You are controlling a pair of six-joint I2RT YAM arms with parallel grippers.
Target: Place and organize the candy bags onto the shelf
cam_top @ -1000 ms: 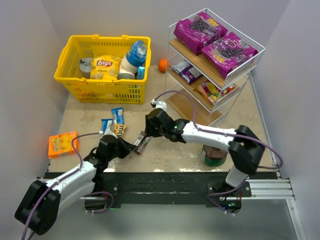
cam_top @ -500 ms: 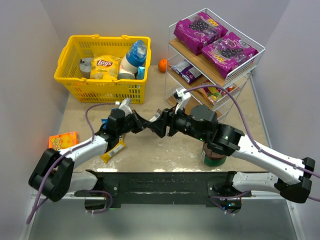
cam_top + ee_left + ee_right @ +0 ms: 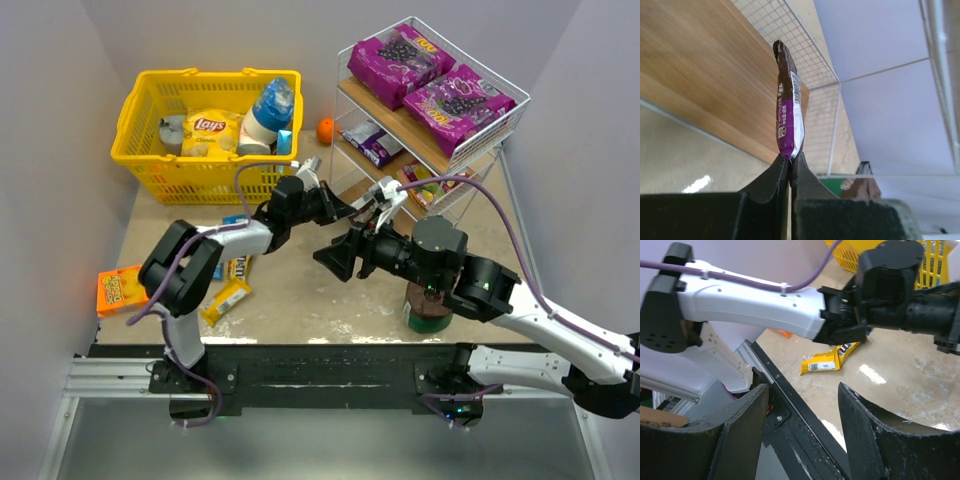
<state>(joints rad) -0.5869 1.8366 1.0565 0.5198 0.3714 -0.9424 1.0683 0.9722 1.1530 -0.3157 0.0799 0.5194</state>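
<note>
The robot's left gripper needs to let go of the purple candy packet on the lowest wood level's end (image 3: 356,203) nearest the yellow basket. The packet is now held in front of that tier.
My left gripper (image 3: 340,208) is shut on a small brown and purple candy packet (image 3: 788,115), held on edge in front of the lowest wood tier (image 3: 705,75) of the white wire shelf (image 3: 345,110). The fingertips pinch its lower end (image 3: 789,159). My right gripper (image 3: 330,260) is open and empty, higher than the left one, pointing left (image 3: 802,390). Two large purple bags (image 3: 398,62) (image 3: 460,103) lie on the top tier. A small purple packet (image 3: 372,143) and a red bag (image 3: 430,185) lie on the middle tier. A yellow packet (image 3: 228,298) lies on the table and also shows in the right wrist view (image 3: 832,357).
A yellow basket (image 3: 150,180) with a Lay's bag (image 3: 210,128) and a bottle stands at the back left. An orange fruit (image 3: 325,130) lies beside the shelf. A flat orange box (image 3: 117,289) lies at the left. A green and brown can (image 3: 430,312) stands under my right arm.
My left gripper has carried the brown and purple packet up and to the right, from the table's middle to the shelf's bottom tier. My right gripper has drawn back and is open.
</note>
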